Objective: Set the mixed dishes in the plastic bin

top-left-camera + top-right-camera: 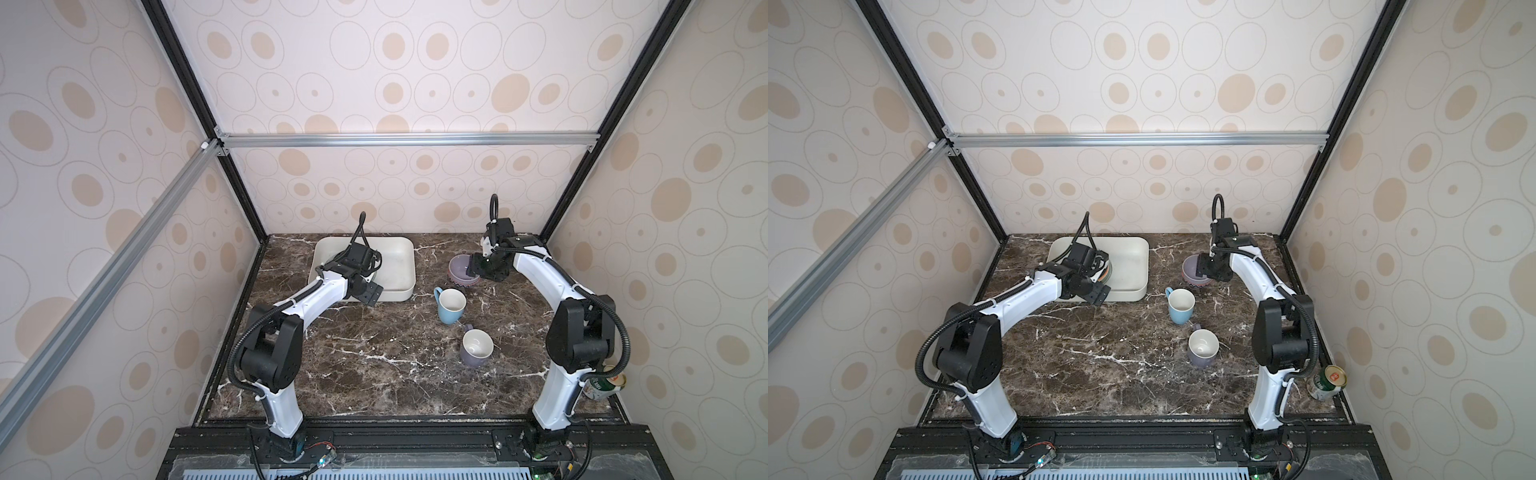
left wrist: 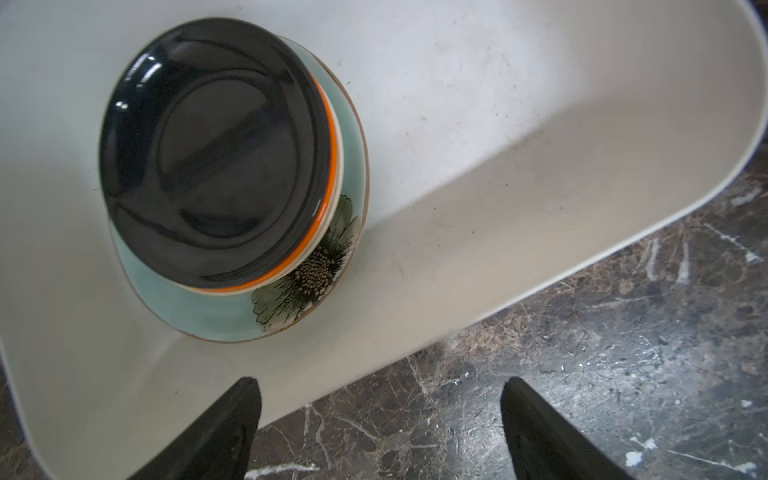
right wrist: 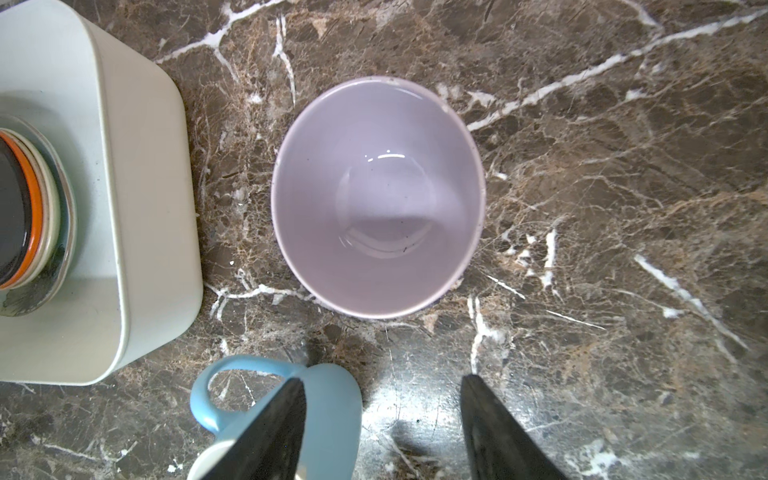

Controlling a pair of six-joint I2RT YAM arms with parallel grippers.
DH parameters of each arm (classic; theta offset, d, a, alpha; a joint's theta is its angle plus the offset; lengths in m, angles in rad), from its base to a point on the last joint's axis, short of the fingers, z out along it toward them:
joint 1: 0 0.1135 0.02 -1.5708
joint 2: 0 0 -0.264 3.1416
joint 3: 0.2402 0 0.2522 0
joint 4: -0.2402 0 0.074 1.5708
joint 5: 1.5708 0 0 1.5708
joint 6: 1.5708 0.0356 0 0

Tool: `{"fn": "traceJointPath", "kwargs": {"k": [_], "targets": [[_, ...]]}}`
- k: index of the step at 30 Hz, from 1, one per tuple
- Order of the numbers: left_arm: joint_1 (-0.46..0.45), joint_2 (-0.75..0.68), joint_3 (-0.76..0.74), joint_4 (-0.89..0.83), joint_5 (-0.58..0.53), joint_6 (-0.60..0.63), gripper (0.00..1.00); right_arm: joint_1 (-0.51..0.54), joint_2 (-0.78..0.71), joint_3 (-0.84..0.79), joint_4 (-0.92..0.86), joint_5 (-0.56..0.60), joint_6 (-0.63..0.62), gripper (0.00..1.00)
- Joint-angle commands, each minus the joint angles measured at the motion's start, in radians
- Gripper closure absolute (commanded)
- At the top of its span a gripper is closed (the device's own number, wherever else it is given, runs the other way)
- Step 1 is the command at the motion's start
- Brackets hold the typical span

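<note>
The white plastic bin sits far back to the left of the mugs; my left gripper will pull its near edge (image 1: 397,296) toward my base before I load the remaining dishes.
The white plastic bin (image 1: 405,245) (image 1: 1138,253) sits at the back left. Inside it a black orange-rimmed plate (image 2: 212,153) tops a stack, with cream plate edges under it and the teal flower plate (image 2: 232,316) at the bottom. My left gripper (image 2: 380,382) (image 1: 369,296) hangs open and empty over the bin's near edge. A lavender bowl (image 3: 378,195) (image 1: 459,265) rests on the tabletop. My right gripper (image 3: 384,378) (image 1: 482,270) is open and empty just beside it. The light blue mug (image 1: 450,307) (image 3: 328,415) and the purple mug (image 1: 476,349) stand nearer the front.
A green-labelled tin can (image 1: 602,384) (image 1: 1327,382) lies at the front right corner behind the right arm's base. Dark marble tabletop (image 1: 353,365) spreads across the middle and front. Patterned walls and black frame posts close in three sides.
</note>
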Motion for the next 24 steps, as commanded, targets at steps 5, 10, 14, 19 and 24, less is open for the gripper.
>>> {"fn": "traceJointPath", "kwargs": {"k": [5, 10, 14, 19, 24], "targets": [[-0.026, 0.084, 0.027, -0.017, 0.024, 0.094, 0.1, -0.014, -0.025, -0.02, 0.011, -0.029, -0.006, 0.37], [-0.035, 0.17, 0.094, -0.054, 0.001, 0.099, 0.22, -0.016, -0.011, -0.015, 0.007, -0.045, -0.006, 0.37], [-0.051, 0.165, 0.078, -0.05, -0.004, 0.103, 0.5, -0.019, -0.022, -0.025, 0.01, -0.029, -0.011, 0.37], [-0.067, 0.131, 0.042, -0.049, -0.025, 0.102, 0.65, -0.022, -0.022, -0.02, 0.008, -0.045, -0.009, 0.37], [-0.079, 0.091, -0.007, -0.043, -0.03, 0.092, 0.76, -0.021, -0.034, -0.026, 0.005, -0.048, -0.006, 0.37]]}}
